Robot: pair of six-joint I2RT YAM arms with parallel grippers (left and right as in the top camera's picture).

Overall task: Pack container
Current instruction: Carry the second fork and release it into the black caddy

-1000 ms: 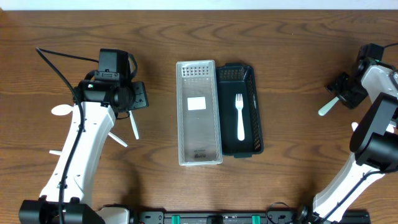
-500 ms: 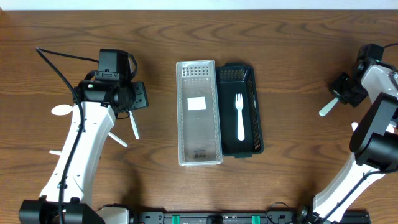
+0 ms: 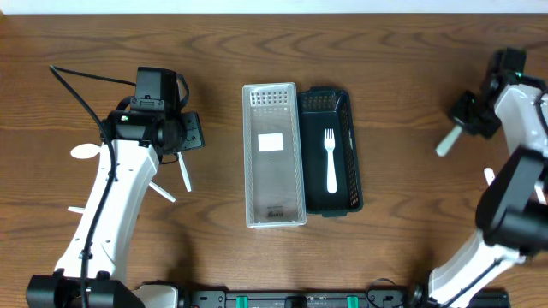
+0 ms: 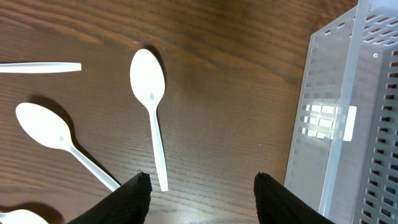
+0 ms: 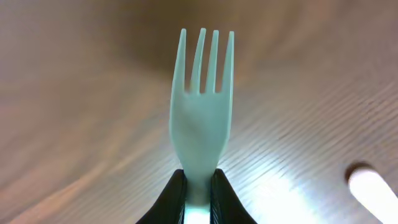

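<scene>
The pale green fork, now held above the table, will be let go by my right gripper in the black basket (image 3: 318, 161), between the white fork and the clear basket.
A black basket (image 3: 346, 162) at the table's middle holds one white fork (image 3: 330, 161); a clear basket stands beside it on the left and shows in the left wrist view (image 4: 348, 118). My right gripper (image 3: 467, 120) at the far right is shut on a pale green fork (image 5: 200, 112), (image 3: 447, 142), held above the table with tines pointing away. My left gripper (image 3: 181, 137) is open and empty, left of the clear basket, above a white spoon (image 4: 151, 99). Another white spoon (image 4: 59, 142) lies to its left.
More white cutlery lies on the left: a spoon (image 3: 84, 151), a handle (image 3: 163, 192), another piece (image 3: 77, 209), and a knife-like piece (image 4: 40, 67). A white piece (image 5: 373, 190) lies on the table near my right gripper, also at the right edge overhead (image 3: 489, 176).
My right gripper has moved a little toward the far side and left with the pale green fork in it. The left arm has not moved.
</scene>
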